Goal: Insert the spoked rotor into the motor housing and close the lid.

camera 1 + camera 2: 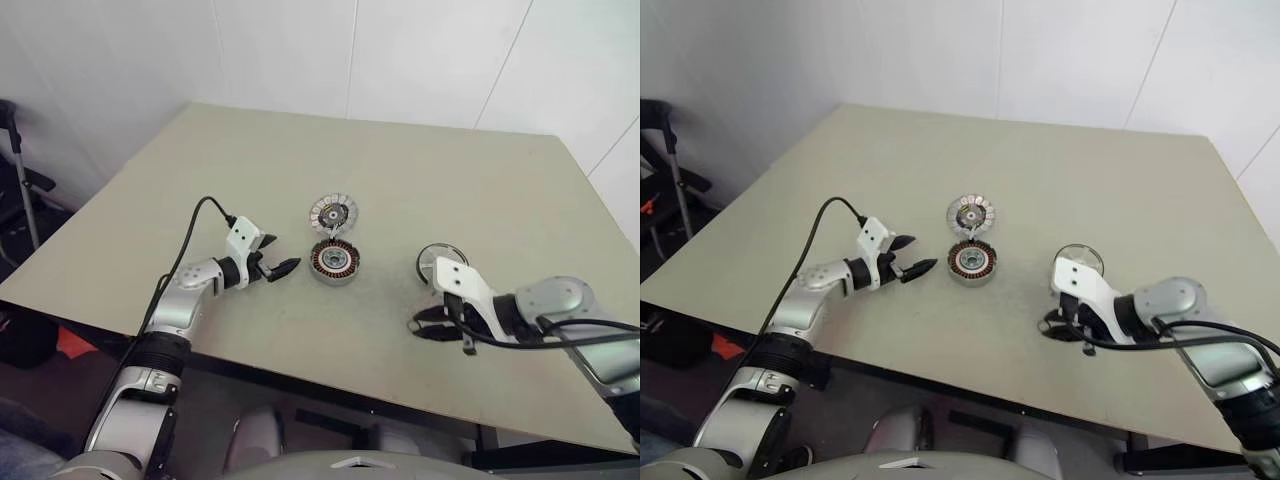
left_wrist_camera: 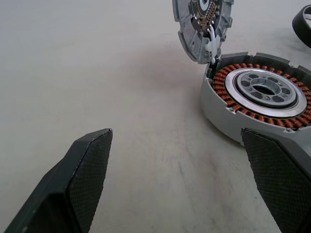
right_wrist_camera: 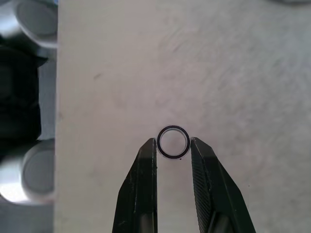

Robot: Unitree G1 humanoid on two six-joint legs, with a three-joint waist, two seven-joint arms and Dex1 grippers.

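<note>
My right gripper releases the metal ring next on the table (image 1: 457, 348) between the spoked rotor and the front edge.
The motor housing (image 1: 334, 261) sits mid-table, its copper windings ringing a dark centre (image 2: 265, 90). Its ribbed lid (image 1: 333, 212) is swung open just behind it, still joined by white wires (image 2: 203, 24). My left gripper (image 1: 275, 268) hovers open just left of the housing, one finger (image 2: 277, 170) near its wall, nothing between them. The spoked rotor (image 1: 441, 256) lies to the housing's right, partly hidden by my right wrist. In front of the rotor, my right gripper (image 1: 425, 326) points down and left over the table. It is shut on a tiny metal ring (image 3: 173, 141) pinched between the fingertips.
The table's front edge (image 1: 300, 372) runs close under both arms, with the drop beside my right gripper (image 3: 57, 116). A black cable (image 1: 190, 235) loops over my left forearm. A dark stand (image 1: 18, 170) rises off the table's left side.
</note>
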